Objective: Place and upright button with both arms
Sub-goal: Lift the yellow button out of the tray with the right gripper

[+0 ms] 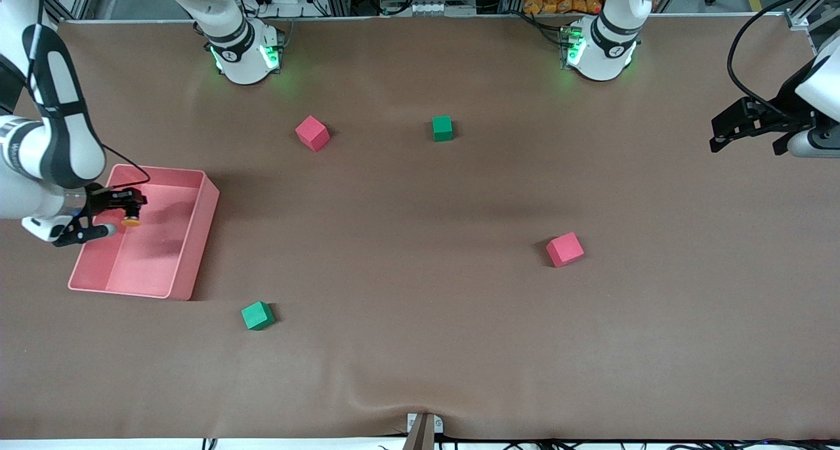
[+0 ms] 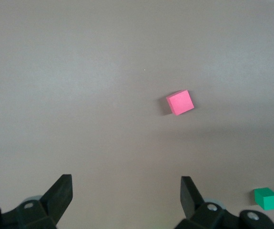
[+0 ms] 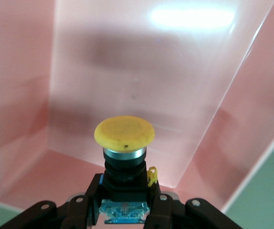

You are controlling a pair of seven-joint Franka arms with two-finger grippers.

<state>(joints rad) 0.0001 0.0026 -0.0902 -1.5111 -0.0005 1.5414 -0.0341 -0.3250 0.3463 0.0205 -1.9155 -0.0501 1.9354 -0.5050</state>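
Note:
My right gripper needs to let go of the button on the table point(image 1: 422, 231) between the pink bin and the farthest pink-red cube. The button is held over the pink bin now.
The button point(image 1: 131, 221) has a round orange-yellow cap point(image 3: 124, 132) on a short black body. My right gripper point(image 1: 129, 208) is shut on that black body and holds it over the pink bin point(image 1: 197, 246), cap pointing into the bin. In the right wrist view the right gripper point(image 3: 125, 191) clamps the body from both sides. My left gripper point(image 1: 748, 132) hangs open and empty in the air at the left arm's end of the table. Bare table shows between its fingertips point(image 2: 60, 191) in the left wrist view.
On the brown table lie two pink-red cubes point(image 1: 312, 132) point(image 1: 564, 248) and two green cubes point(image 1: 442, 128) point(image 1: 257, 315). The left wrist view shows a pink cube point(image 2: 180, 102) and a green cube point(image 2: 266, 198). The bin's walls point(image 3: 241, 119) are below the button.

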